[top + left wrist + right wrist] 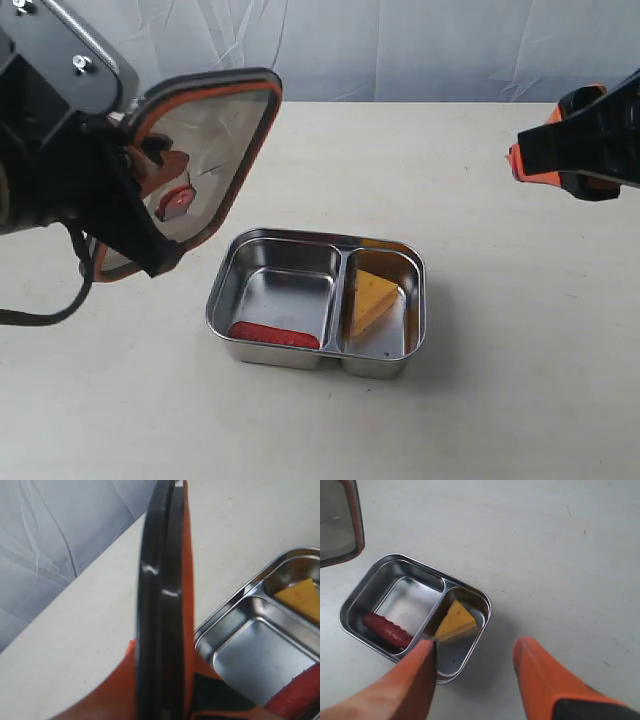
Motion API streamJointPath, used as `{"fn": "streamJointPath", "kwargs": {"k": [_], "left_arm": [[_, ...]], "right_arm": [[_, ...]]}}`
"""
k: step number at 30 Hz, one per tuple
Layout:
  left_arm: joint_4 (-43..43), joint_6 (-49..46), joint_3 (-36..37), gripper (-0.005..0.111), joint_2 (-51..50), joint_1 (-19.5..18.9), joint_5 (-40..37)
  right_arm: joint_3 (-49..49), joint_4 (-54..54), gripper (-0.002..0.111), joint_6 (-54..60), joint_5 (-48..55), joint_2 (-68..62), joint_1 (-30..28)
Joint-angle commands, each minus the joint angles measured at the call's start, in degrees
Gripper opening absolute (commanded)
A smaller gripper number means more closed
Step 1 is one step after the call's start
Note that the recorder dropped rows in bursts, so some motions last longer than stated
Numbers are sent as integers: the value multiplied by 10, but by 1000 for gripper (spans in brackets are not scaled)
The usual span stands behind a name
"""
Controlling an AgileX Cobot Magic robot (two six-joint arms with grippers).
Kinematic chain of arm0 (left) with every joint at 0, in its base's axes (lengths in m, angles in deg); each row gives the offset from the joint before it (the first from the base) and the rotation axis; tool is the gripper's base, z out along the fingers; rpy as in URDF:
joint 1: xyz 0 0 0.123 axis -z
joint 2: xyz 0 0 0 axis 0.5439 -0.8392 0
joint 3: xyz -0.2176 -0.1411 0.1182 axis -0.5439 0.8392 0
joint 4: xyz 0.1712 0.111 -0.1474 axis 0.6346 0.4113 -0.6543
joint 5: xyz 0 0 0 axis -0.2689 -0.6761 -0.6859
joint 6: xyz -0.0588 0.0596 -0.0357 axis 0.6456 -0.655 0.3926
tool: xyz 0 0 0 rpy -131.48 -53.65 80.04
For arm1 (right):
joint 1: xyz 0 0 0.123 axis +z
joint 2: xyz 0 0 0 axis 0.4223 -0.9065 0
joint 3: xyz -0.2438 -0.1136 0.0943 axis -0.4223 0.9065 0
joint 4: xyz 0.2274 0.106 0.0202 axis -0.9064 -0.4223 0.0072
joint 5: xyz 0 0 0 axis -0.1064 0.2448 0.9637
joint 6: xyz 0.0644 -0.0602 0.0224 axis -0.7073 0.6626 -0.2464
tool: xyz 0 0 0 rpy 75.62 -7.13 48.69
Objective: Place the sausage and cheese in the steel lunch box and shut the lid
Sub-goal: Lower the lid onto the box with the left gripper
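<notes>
The robot's left gripper will release the lid, now held tilted in the air, on top of the steel lunch box [303, 262] [240, 617], leaning across the lunch box's far rim.
The steel lunch box [225, 290] [225, 617] [351, 605] sits open on the table's middle. The red sausage [274, 334] [386, 629] [300, 695] lies in its larger compartment, the yellow cheese [369, 299] [455, 621] [300, 597] in the smaller one. My left gripper [150, 175] is shut on the lid [215, 130] [160, 610] [340, 520], holding it tilted in the air up and left of the box. My right gripper [530, 165] [475, 652] hovers open and empty, high at the right of the box.
A pale beige tabletop [500, 350] surrounds the box. A wrinkled white backdrop [400, 50] stands behind the table's far edge.
</notes>
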Motion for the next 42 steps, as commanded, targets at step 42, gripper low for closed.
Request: {"fn": "streamJointPath", "kwargs": {"k": [42], "left_arm": [[578,260,-99,0,-472,375,-507]], "right_arm": [[39,237,49,-137,81,134,0]]}}
